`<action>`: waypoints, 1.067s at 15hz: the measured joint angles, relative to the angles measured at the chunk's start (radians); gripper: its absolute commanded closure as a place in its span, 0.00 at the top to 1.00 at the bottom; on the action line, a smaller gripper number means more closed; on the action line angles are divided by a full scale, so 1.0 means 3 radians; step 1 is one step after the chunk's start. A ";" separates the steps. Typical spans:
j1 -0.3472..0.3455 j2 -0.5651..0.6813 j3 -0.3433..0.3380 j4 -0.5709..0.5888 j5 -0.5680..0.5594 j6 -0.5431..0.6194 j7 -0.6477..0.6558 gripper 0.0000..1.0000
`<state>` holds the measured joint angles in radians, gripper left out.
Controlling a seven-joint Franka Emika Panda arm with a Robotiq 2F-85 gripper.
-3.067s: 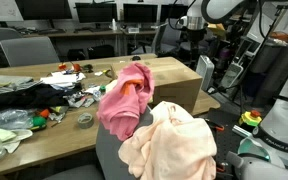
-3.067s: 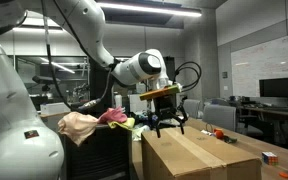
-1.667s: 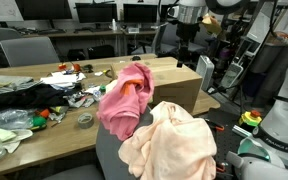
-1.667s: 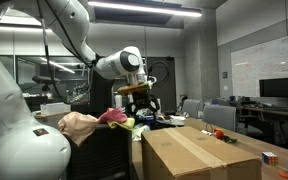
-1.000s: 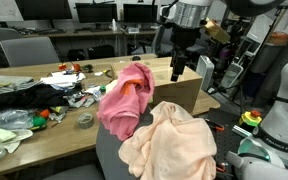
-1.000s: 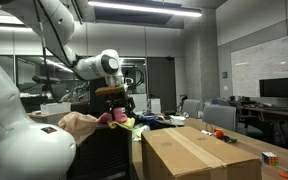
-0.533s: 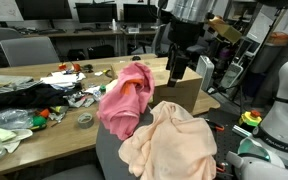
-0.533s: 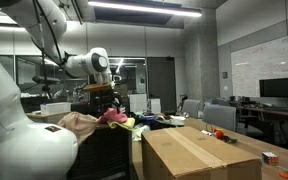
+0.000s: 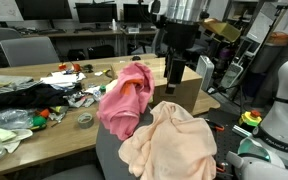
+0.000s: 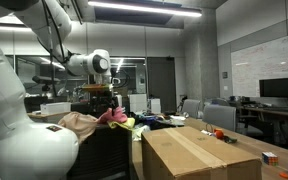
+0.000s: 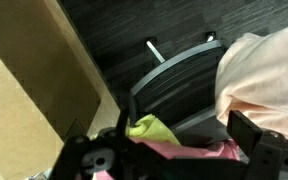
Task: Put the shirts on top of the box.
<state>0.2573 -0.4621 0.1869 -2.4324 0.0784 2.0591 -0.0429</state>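
Note:
I will next move my gripper to the top of the peach shirt [image 9: 186, 121], where the shirt lies over the back of the chair, and close it there.
A pink shirt [image 9: 124, 98] and a peach shirt [image 9: 170, 143] hang over a dark chair back. They also show in an exterior view as pink shirt [image 10: 115, 115] and peach shirt [image 10: 76, 123]. The cardboard box [image 9: 187, 88] [image 10: 194, 152] stands next to the chair with nothing on its top. My gripper [image 9: 172, 74] [image 10: 102, 101] is open and hovers beside the pink shirt, between the box and the peach shirt, holding nothing. In the wrist view the open fingers [image 11: 174, 152] straddle the pink shirt [image 11: 184, 156] and a yellow-green cloth [image 11: 152, 130], with the peach shirt [image 11: 266, 75] at the right.
A long wooden table [image 9: 44, 125] carries scattered clutter, black clothing and a roll of tape [image 9: 84, 120]. Office chairs and monitors stand behind. The chair's star base [image 11: 169, 60] is on dark carpet. My own arm's white body [image 9: 282, 110] stands close by.
My arm has swung from above the box over to the chair with the shirts. In the last half second it has shifted slightly closer over the pink shirt.

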 measured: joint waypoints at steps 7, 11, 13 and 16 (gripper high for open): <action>0.0150 0.0138 0.0045 0.0093 0.0205 -0.0103 -0.0006 1.00; 0.0201 0.0149 0.0062 0.0158 0.0349 -0.0192 -0.0030 1.00; 0.0220 0.0154 0.0061 0.0210 0.0479 -0.0268 -0.0091 1.00; 0.0233 0.0163 0.0051 0.0289 0.0713 -0.0415 -0.0256 1.00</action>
<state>0.3272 -0.4131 0.2021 -2.3457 0.2924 1.9346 -0.1198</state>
